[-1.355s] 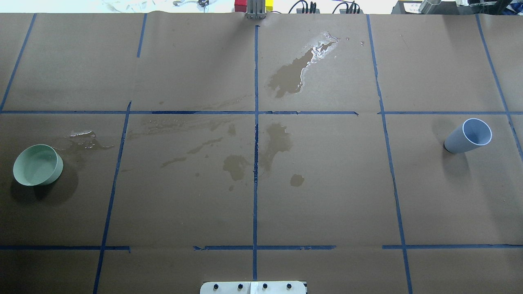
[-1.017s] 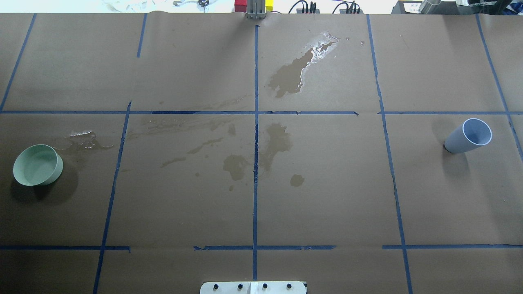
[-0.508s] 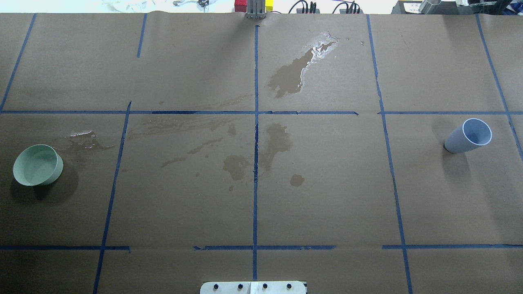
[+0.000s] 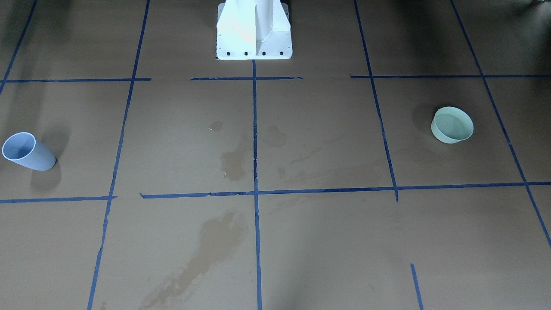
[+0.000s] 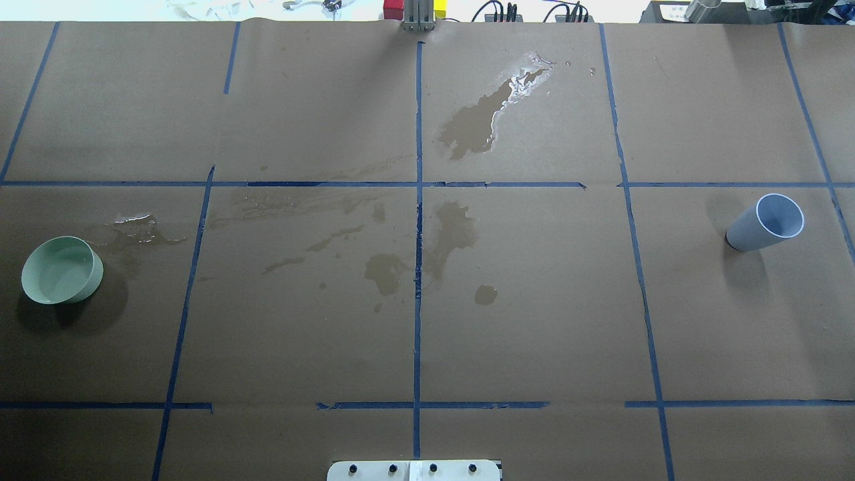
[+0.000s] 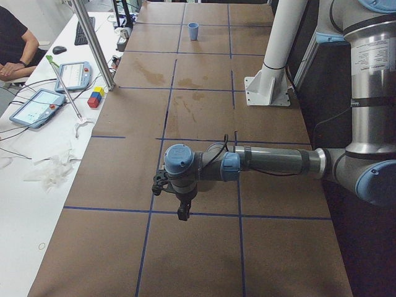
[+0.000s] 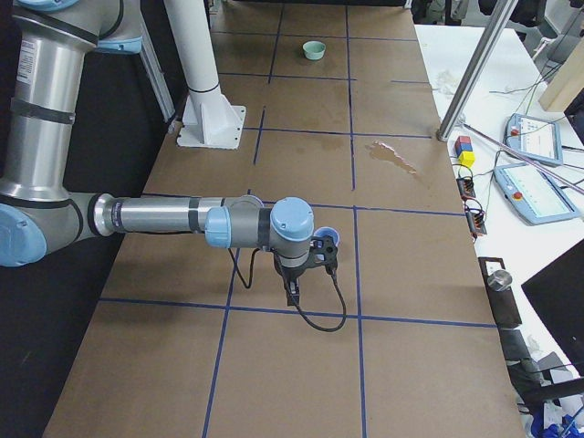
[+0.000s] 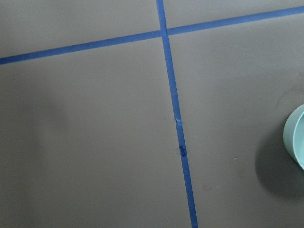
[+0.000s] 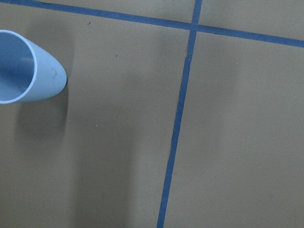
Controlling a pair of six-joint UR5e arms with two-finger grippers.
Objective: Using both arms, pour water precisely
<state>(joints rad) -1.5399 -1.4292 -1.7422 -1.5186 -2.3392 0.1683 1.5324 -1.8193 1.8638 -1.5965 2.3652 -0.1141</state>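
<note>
The robot's left gripper will close on the rim (image 4: 470, 118) (image 8: 295, 149) of the pale green bowl, on the side farthest from the light blue cup.
A pale green bowl (image 5: 62, 269) stands at the table's left; it also shows in the front view (image 4: 452, 125) and at the left wrist view's right edge (image 8: 297, 137). A light blue cup (image 5: 768, 222) stands upright at the right, also in the right wrist view (image 9: 23, 66). Water (image 5: 518, 83) glistens in a spilled puddle at the far centre. I cannot tell what the bowl or cup hold. My left gripper (image 6: 184, 211) hangs above the table near the bowl's end, my right gripper (image 7: 292, 294) beside the cup (image 7: 327, 239). Both show only in side views; I cannot tell whether they are open.
Brown paper with a blue tape grid (image 5: 419, 267) covers the table. Darker wet stains (image 5: 454, 230) lie around the middle. The white pedestal (image 4: 254, 30) stands at the near centre edge. An operator (image 6: 15, 46), tablets and coloured blocks (image 6: 94, 97) sit on the far side table.
</note>
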